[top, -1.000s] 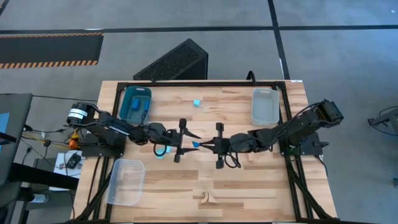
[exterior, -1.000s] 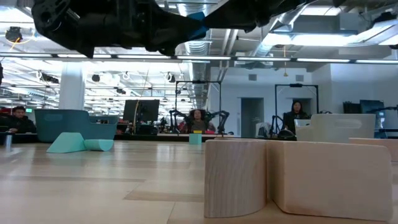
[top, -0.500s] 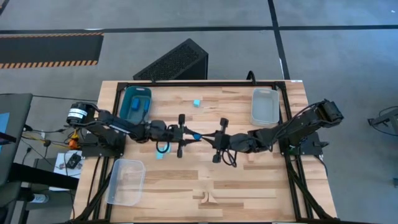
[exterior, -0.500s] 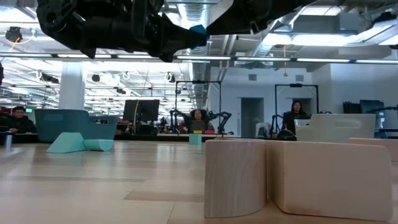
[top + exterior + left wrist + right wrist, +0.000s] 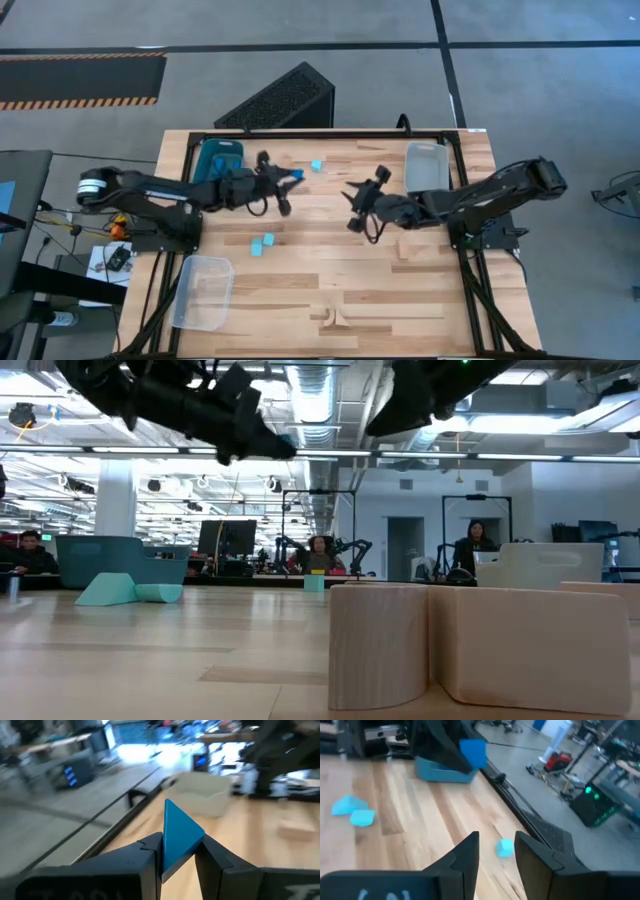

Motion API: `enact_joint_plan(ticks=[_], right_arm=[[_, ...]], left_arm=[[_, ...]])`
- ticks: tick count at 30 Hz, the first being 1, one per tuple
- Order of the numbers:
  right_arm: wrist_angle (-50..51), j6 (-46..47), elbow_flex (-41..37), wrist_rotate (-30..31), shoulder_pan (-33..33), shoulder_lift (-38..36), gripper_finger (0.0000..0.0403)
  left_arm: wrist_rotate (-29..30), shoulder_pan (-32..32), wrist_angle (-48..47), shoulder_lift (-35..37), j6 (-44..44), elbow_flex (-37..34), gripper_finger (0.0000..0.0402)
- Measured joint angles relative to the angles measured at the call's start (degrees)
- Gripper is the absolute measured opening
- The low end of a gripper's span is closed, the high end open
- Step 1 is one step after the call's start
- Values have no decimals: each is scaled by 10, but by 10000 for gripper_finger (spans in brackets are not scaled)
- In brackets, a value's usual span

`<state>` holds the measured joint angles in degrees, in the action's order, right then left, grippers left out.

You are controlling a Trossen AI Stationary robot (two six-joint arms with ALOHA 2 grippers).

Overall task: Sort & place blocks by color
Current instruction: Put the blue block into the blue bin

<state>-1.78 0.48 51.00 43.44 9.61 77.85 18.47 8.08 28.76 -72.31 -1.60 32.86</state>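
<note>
My left gripper is to let go of the dark blue block inside the blue tray [image 5: 222,168], among the blue blocks there.
My left gripper [image 5: 289,179] hangs above the table's far middle, shut on a dark blue block [image 5: 297,174], just right of the blue tray [image 5: 218,166]. The left wrist view shows the block [image 5: 179,831] wedged between the fingers. My right gripper [image 5: 352,201] stands open and empty a short way to the right, pointing at the left gripper; in its wrist view [image 5: 496,851] nothing lies between the fingers. A turquoise cube [image 5: 316,165] rests on the wood near the far edge. Two turquoise blocks [image 5: 262,243] lie nearer the front. My left gripper pinches the dark blue block by a flat face and the opposite edge [image 5: 168,849] between its two fingers. The fingers run about level, pointing toward the table's right. A corner of the block [image 5: 169,804] sticks out past the fingertips. The block is lifted clear of the table.
A clear tray [image 5: 425,170] stands at the far right and another clear tray [image 5: 203,290] at the near left. Pale wooden blocks [image 5: 335,318] sit at the near edge and fill the low view's foreground [image 5: 480,645]. People sit in the room behind.
The blue block passed from my right gripper to my left. My left gripper shut on it, and my right gripper opened and drew back toward the table's right. My left gripper then carried the block toward the far left, nearer the blue tray.
</note>
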Motion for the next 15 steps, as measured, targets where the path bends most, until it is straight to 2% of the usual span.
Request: enact_joint_plan(ticks=[5,8,15], right_arm=[[137,11,0,0,-13,-53,162],[231,62,0,-1,-24,-86,160],[321,147,0,-15,-28,-135,155]], left_arm=[[75,62,-121,60,12,0,56],[79,114,-206,101,40,0,56],[77,230,-370,162,104,0,57]])
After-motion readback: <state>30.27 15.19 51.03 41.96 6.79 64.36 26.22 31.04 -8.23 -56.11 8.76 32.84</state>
